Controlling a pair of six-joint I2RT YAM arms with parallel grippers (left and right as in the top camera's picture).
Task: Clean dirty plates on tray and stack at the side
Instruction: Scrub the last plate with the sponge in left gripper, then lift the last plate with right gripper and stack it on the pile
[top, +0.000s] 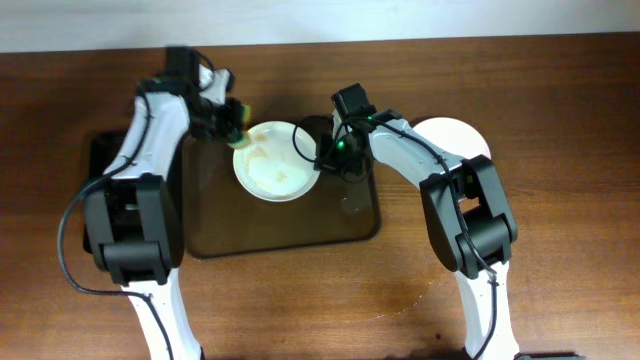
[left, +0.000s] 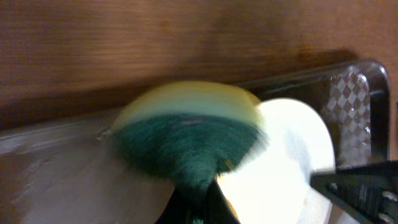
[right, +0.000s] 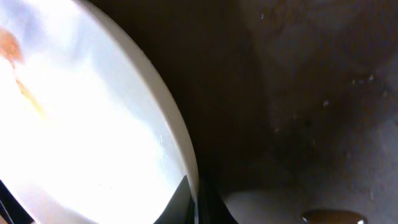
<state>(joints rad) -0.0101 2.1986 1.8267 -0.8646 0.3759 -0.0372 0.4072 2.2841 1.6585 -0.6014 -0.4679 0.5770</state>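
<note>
The yellow and green sponge is to go inside the smaller black tray (top: 152, 180), near the brown tray. My left gripper will let go of it there.
A white dirty plate (top: 273, 163) with faint orange-brown smears is over the back part of the dark brown tray (top: 290, 235). My right gripper (top: 320, 155) is shut on the plate's right rim; the right wrist view shows the fingers (right: 196, 202) pinching the rim of the plate (right: 87, 130). My left gripper (top: 225, 118) is shut on a yellow and green sponge (top: 240, 128), held in the air by the plate's upper left edge. In the left wrist view the sponge (left: 186, 127) hides part of the plate's rim (left: 292, 162). Another white plate (top: 455, 135) lies on the table at the right, partly behind my right arm.
A smaller black tray (top: 100, 160) lies at the left, partly under my left arm. The wooden table (top: 560, 120) surrounds the trays. The brown tray's front half (top: 280, 220) shows a glossy wet surface.
</note>
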